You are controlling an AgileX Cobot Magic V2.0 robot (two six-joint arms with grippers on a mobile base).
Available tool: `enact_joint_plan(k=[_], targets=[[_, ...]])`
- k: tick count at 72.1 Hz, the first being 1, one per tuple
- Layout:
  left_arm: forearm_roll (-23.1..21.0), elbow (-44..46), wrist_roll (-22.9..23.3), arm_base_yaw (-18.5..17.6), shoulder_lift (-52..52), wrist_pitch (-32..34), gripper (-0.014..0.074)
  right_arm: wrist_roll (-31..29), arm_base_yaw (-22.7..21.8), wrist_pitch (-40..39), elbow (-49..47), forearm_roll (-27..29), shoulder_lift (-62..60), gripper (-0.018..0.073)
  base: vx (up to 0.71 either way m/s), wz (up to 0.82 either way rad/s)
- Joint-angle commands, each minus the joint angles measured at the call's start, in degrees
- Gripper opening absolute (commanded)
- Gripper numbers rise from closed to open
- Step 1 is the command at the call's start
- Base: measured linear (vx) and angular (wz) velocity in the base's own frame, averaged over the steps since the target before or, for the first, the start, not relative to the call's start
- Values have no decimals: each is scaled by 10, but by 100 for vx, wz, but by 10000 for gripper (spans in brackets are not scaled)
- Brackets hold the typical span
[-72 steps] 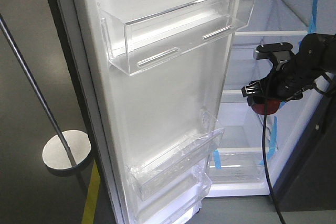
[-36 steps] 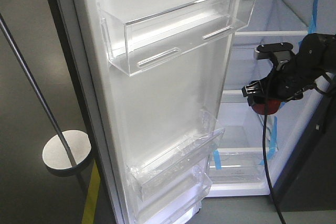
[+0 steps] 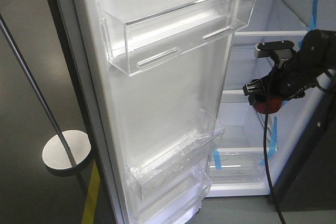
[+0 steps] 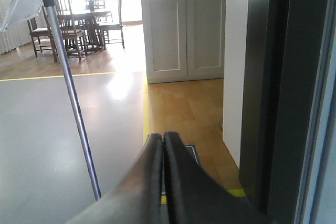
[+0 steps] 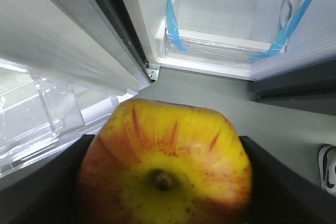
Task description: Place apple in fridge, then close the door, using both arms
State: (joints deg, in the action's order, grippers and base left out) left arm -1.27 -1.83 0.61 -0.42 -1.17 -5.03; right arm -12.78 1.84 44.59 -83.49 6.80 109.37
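I need to let go of the apple with my right gripper in the upper clear plastic bin on the fridge's open door (image 3: pixel 198 13).
The fridge (image 3: pixel 262 40) stands open, white inside with glass shelves and blue tape strips. Its door (image 3: pixel 157 93) swings out to the left, white inside, with clear plastic bins. My right gripper (image 3: pixel 261 102) is shut on the red and yellow apple (image 3: pixel 264 108) and holds it in the air in front of the fridge's middle shelves. In the right wrist view the apple (image 5: pixel 165 166) fills the gap between the black fingers (image 5: pixel 42 182), stem end toward the camera. My left gripper (image 4: pixel 163 139) is shut and empty, beside the fridge's dark outer wall (image 4: pixel 286 93).
A metal pole on a round base (image 3: pixel 65 150) stands left of the door; the pole also shows in the left wrist view (image 4: pixel 73 108). Yellow floor tape (image 3: pixel 92 192) runs by the door's foot. A black cable (image 3: pixel 266 150) hangs from the right arm.
The right arm with the apple has shifted very slightly up and to the right. Nothing else has moved.
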Motion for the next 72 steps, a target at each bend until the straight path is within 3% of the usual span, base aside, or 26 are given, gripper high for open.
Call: enact_joint_plan(k=[1, 11, 21, 38, 49, 57, 72], targets=[[-4, 1, 1, -3, -4, 47, -6, -13, 0, 18, -33, -1, -69, 174, 0, 0], [-4, 1, 1, -3, -4, 47, -6, -18, 0, 66, -44, 2, -139, 174, 0, 0], [-4, 1, 1, -3, -4, 47, -6, -25, 0, 68, -44, 24, -215, 174, 0, 0], [-4, 1, 1, -3, -4, 47, -6, -89, 0, 46, -44, 70, -319, 174, 0, 0], [-4, 1, 1, -3, -4, 47, -6, -173, 0, 45, -58, 172, -354, 174, 0, 0], [-4, 1, 1, -3, -4, 47, -6, -246, 0, 52, -101, 281, -354, 174, 0, 0], [-4, 1, 1, -3, -4, 47, -6, -349, 40, 49, -187, 428, -323, 176, 0, 0]])
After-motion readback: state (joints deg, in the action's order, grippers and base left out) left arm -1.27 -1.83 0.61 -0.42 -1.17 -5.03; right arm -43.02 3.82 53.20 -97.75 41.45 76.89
